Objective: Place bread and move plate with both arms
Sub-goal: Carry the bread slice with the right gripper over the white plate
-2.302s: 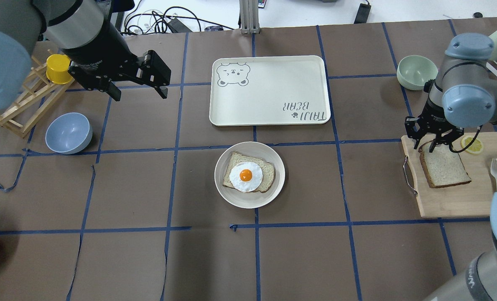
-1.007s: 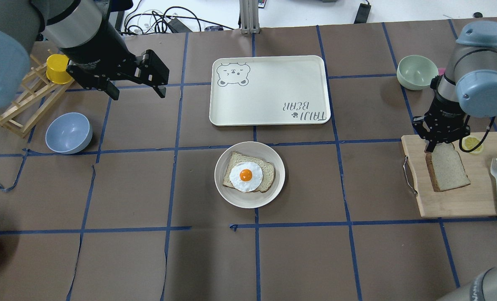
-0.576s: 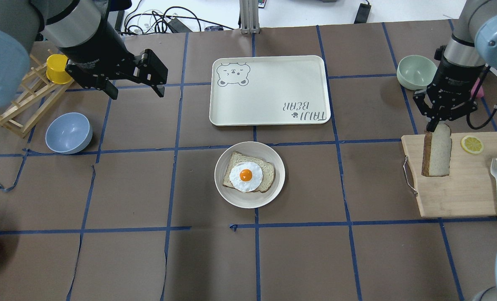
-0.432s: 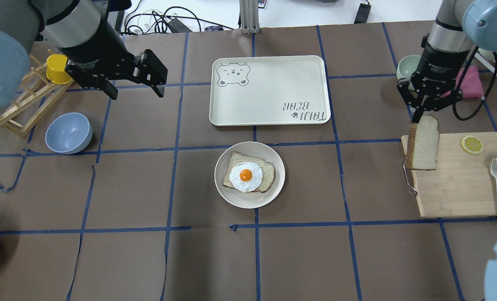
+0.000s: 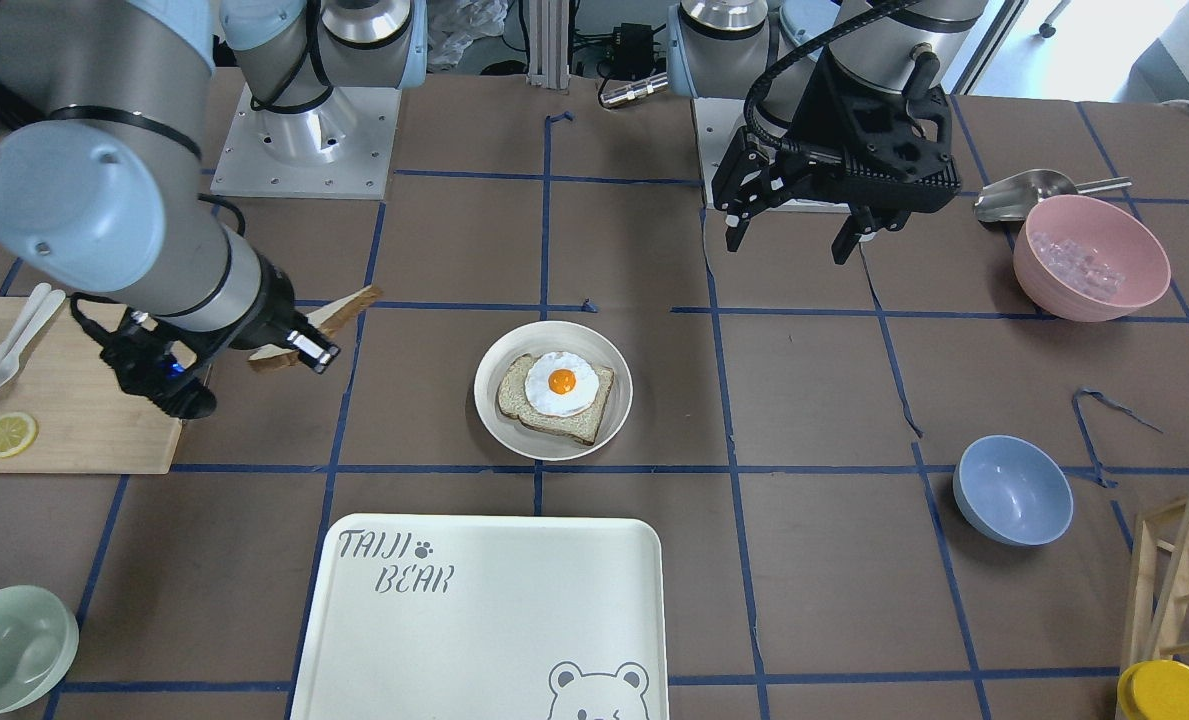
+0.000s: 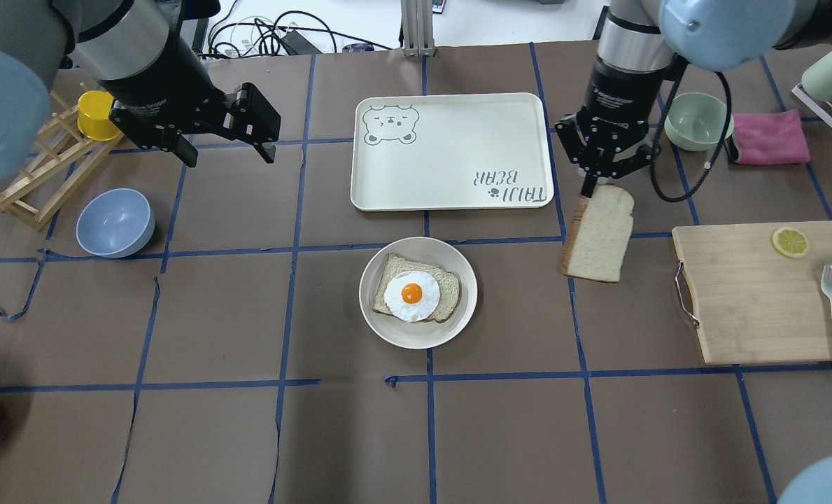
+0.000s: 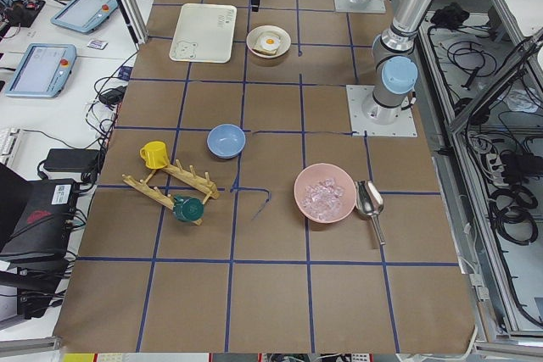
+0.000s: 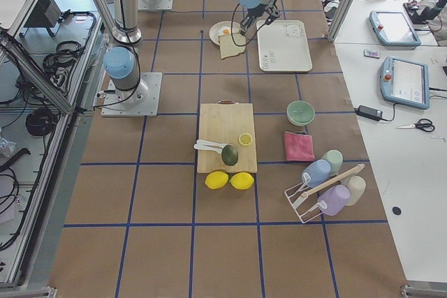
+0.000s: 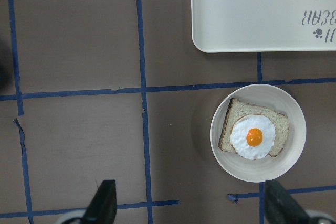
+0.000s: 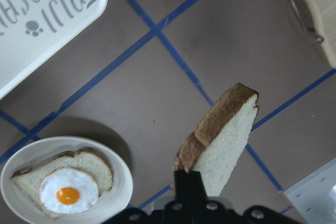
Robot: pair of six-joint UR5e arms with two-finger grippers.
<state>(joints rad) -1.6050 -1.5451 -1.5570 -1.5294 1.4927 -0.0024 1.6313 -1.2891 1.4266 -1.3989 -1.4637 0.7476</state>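
My right gripper should put the plain slice of bread, now hanging in the air beside the plate, down on top of the fried egg (image 5: 566, 370) (image 10: 73, 200) in the cream-white plate and let go.
The plain bread slice (image 6: 597, 236) hangs by its top edge from my right gripper (image 6: 590, 189), which is shut on it. It is in the air to the right of the plate, left of the cutting board. It also shows in the right wrist view (image 10: 223, 135) and in the front view (image 5: 332, 315). The cream-white plate (image 6: 416, 338) sits mid-table and holds a smaller slice with a fried egg (image 6: 416, 294). My left gripper (image 6: 232, 155) is open and empty, high over the far left of the table. The left wrist view looks down on the plate (image 9: 262, 174).
The TAIJI BEAR tray (image 6: 450, 150) lies just beyond the plate. A wooden cutting board (image 6: 751, 301) with a lemon slice and cutlery is at the right. A green bowl (image 6: 695, 119) and a pink cloth (image 6: 769, 136) are at the far right. A blue bowl (image 6: 115, 222) and a wooden rack are at the left.
My right gripper lifted the bread off the cutting board and carried it left, towards the plate. The left arm has barely moved.
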